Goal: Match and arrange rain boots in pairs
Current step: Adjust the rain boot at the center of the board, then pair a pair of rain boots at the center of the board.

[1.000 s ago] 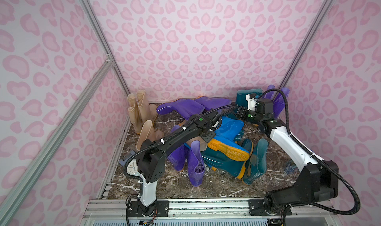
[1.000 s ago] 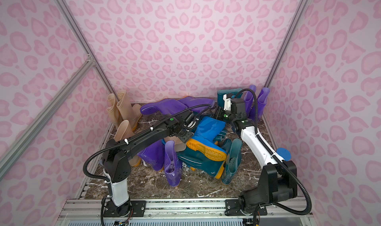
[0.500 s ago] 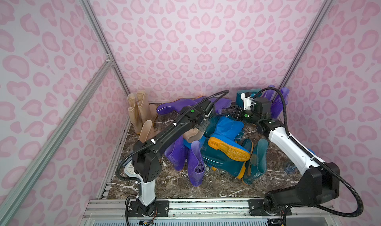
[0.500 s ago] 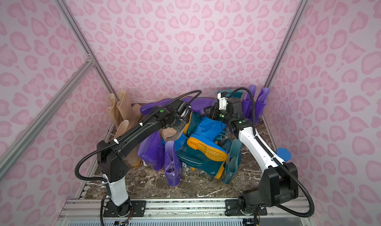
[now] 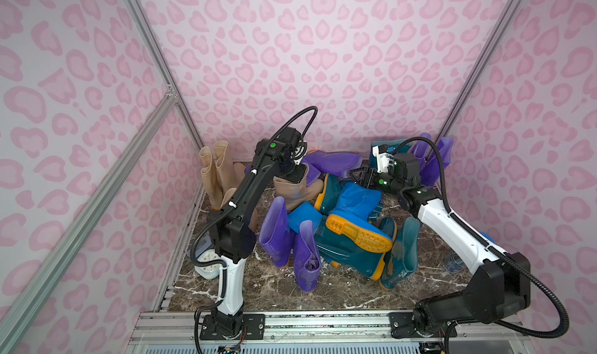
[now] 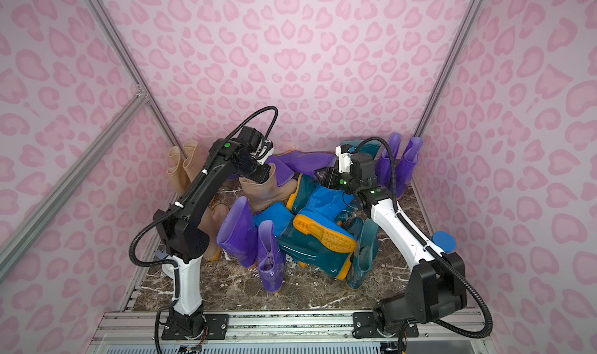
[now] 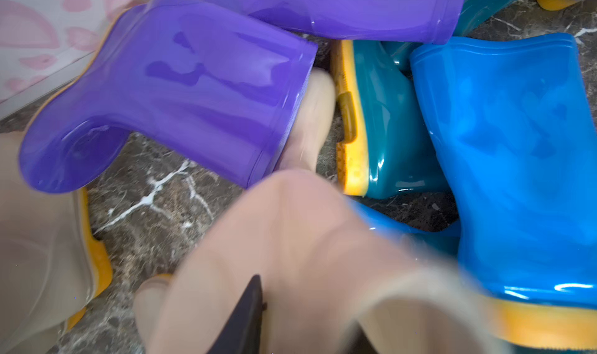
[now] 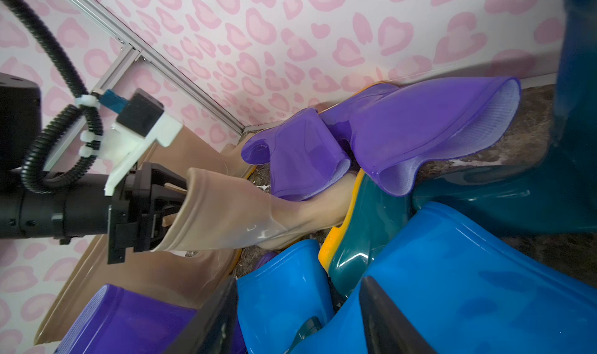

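The beige boot lies slanted with its toe under the purple boot's opening, so my left gripper should retake the beige boot's rim (image 8: 186, 218) and stand it upright first.
A heap of rain boots lies mid-floor. My left gripper (image 5: 295, 171) is shut on the cuff of a beige boot (image 5: 297, 190), one finger (image 7: 248, 313) outside the wall and one inside the shaft. That boot hangs upright over the pile, its toe under a purple boot (image 7: 168, 100). My right gripper (image 5: 363, 178) hovers open over a bright blue boot (image 5: 352, 203); in the right wrist view its fingers (image 8: 213, 320) straddle the blue shafts. A teal boot (image 5: 349, 242) lies on its side. Two purple boots (image 5: 277, 236) stand in front.
Two beige boots (image 5: 216, 165) stand at the back left, and two purple boots (image 5: 436, 158) at the back right. A pale clock (image 5: 210, 263) sits by the left arm's base. A blue lid (image 6: 444, 242) lies at the right wall. Bare marble floor (image 5: 323, 294) shows in front.
My left gripper moved back and up, closed on the beige boot's cuff and raised it. My right gripper shifted slightly left toward the blue boot, still open.
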